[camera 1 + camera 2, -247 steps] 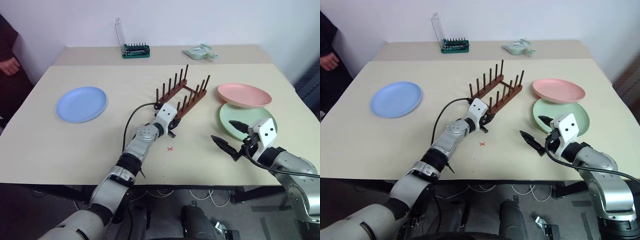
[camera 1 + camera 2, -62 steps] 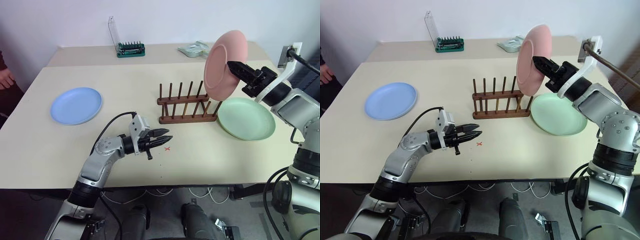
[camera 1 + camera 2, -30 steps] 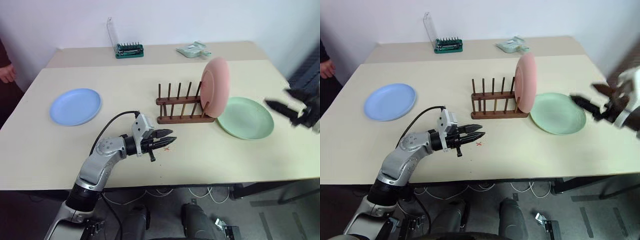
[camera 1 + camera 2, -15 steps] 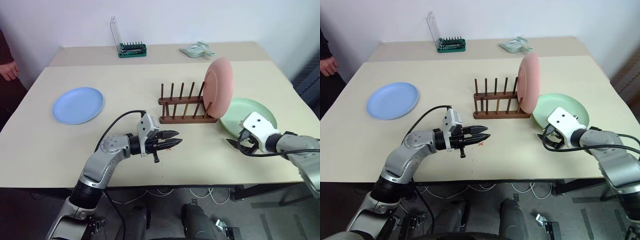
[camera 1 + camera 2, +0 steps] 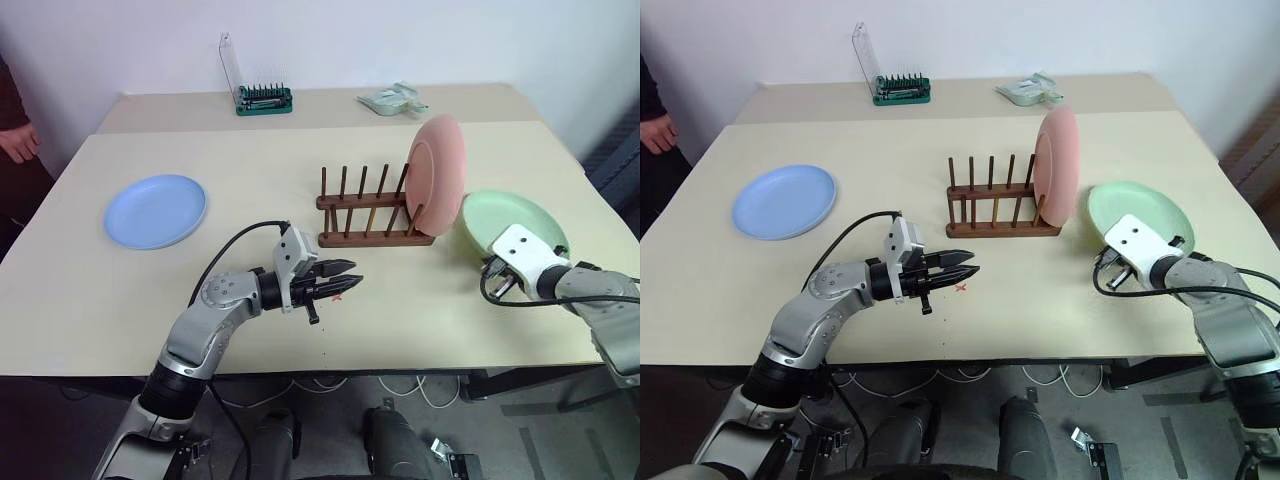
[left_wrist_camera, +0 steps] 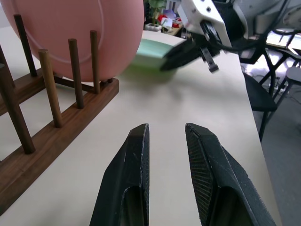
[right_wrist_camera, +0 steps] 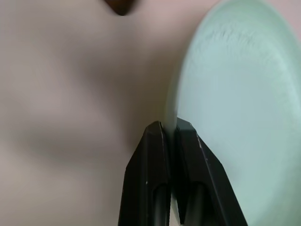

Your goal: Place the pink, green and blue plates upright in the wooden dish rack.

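Note:
Next, my right gripper sets the green plate down so that it stands upright in the rack slot (image 5: 386, 221) next to the pink plate.
The pink plate (image 5: 437, 178) stands upright at the right end of the wooden dish rack (image 5: 368, 214). Just right of the rack, the green plate (image 5: 512, 216) has its near rim raised, and my right gripper (image 5: 490, 268) is shut on that rim. The right wrist view shows the fingers (image 7: 153, 141) pinching the plate's edge (image 7: 235, 94). The blue plate (image 5: 155, 210) lies flat at the far left. In front of the rack, my left gripper (image 5: 345, 280) hovers, pointing right, slightly open and holding nothing.
On the back table are a green bit case with a clear lid (image 5: 263, 97) and a plastic packet (image 5: 395, 100). A person's hand (image 5: 15, 140) shows at the left edge. The rack's other slots (image 5: 350, 190) hold nothing.
My right gripper came down to the green plate's near rim and shut on it. The plate has shifted right and tipped up. The left arm has stayed almost still.

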Controlling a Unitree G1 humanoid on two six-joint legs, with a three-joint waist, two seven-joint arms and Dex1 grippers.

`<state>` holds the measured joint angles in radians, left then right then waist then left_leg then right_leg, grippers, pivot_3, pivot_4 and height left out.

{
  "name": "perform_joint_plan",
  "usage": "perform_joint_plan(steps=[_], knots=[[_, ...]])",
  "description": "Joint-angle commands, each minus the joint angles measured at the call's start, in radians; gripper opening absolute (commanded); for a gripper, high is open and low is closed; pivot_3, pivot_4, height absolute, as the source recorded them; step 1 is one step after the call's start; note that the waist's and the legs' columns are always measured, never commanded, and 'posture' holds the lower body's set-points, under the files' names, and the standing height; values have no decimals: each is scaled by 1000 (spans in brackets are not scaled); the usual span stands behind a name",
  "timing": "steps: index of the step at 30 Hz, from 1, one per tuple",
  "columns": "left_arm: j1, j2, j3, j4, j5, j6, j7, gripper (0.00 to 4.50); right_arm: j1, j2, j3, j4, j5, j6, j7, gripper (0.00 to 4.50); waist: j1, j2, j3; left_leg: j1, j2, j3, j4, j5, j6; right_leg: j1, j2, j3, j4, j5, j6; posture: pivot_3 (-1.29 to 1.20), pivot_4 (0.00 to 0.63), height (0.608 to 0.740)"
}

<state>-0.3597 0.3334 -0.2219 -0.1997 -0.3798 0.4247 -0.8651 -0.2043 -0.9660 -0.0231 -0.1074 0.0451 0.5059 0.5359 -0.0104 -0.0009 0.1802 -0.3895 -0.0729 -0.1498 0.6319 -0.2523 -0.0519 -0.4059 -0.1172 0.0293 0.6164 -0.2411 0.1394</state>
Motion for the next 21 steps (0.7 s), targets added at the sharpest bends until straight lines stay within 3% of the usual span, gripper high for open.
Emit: perform_joint_plan(steps=[1,6,9,11,13,15,19,21], knots=[[-3,-2,-3,-20,0,-19,-2,1227,-147,-11,-148,39,-96,-112,-183,28,-3,2,0,0,0,2,0,0,0,-1,0,2,0,0,0,0,150,740],[-10,-9,-12,0,6,-32,-11,1227,-334,11,-175,-31,-58,-201,-165,28,-9,2,0,1,1,3,-1,0,0,-2,1,3,1,0,0,0,150,740],[-7,-13,-16,12,12,-46,-14,1227,-443,71,-139,-151,62,-208,-66,28,-12,2,0,1,1,5,-1,0,0,-3,1,5,2,0,0,0,150,740],[-3,-15,-18,16,14,-53,-14,1227,-482,152,-131,-255,220,-122,-10,28,-8,1,0,1,1,4,-2,0,0,-3,1,4,2,0,0,0,150,740],[-2,-18,-17,20,15,-58,-11,1227,-520,277,-168,-358,490,30,-21,28,-6,-1,0,1,2,3,-1,0,0,-2,2,4,1,0,0,0,150,740],[0,-19,-16,22,16,-62,-9,1227,-551,378,-219,-401,709,133,-84,28,0,-1,0,1,1,3,0,0,0,-1,1,4,1,1,0,0,150,740],[3,-21,-14,23,17,-64,-6,1227,-551,452,-270,-425,1028,265,-196,28,13,-1,0,-1,0,1,0,0,0,-2,0,4,0,1,0,0,150,740],[4,-23,-13,21,17,-63,-3,1227,-525,517,-270,-390,1146,312,-319,28,14,-1,0,-1,0,1,-1,0,1,-2,0,4,0,1,0,0,150,740]])
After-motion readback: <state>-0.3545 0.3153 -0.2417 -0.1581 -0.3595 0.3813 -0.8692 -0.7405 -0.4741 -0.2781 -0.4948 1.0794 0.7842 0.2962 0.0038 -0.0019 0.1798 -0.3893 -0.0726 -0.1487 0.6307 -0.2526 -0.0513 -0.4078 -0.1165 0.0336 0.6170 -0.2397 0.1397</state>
